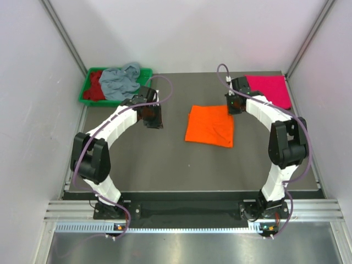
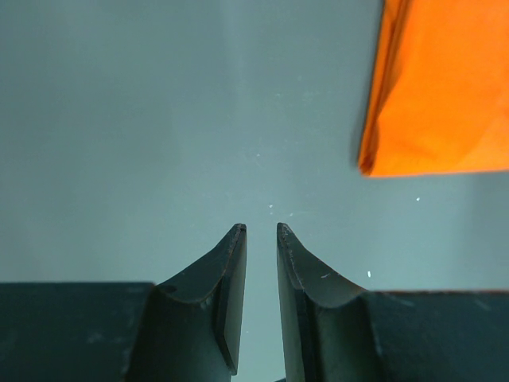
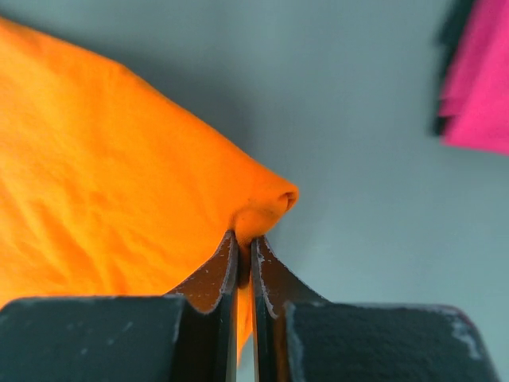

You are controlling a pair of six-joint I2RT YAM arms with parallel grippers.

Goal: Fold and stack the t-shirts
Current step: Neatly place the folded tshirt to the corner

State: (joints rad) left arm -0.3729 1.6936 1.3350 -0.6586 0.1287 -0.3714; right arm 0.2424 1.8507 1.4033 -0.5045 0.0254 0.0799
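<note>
I will use my right gripper to lay the orange t-shirt on top of the folded magenta pink t-shirt (image 1: 264, 92).
A folded bright orange t-shirt (image 1: 209, 125) lies flat at the middle of the table. My right gripper (image 1: 234, 104) is at its far right corner and is shut on a pinch of the orange cloth (image 3: 262, 208), seen bunched above the jaws (image 3: 245, 236). A folded magenta pink t-shirt (image 1: 269, 89) lies at the back right and also shows in the right wrist view (image 3: 481, 79). My left gripper (image 1: 154, 118) hovers over bare table left of the orange shirt (image 2: 445, 87). Its jaws (image 2: 261, 227) are nearly closed with a narrow gap and hold nothing.
A green tray (image 1: 86, 91) stands at the back left corner. It holds a crumpled grey-blue t-shirt (image 1: 120, 81) and a dark red t-shirt (image 1: 97, 87). White walls enclose the dark table on three sides.
</note>
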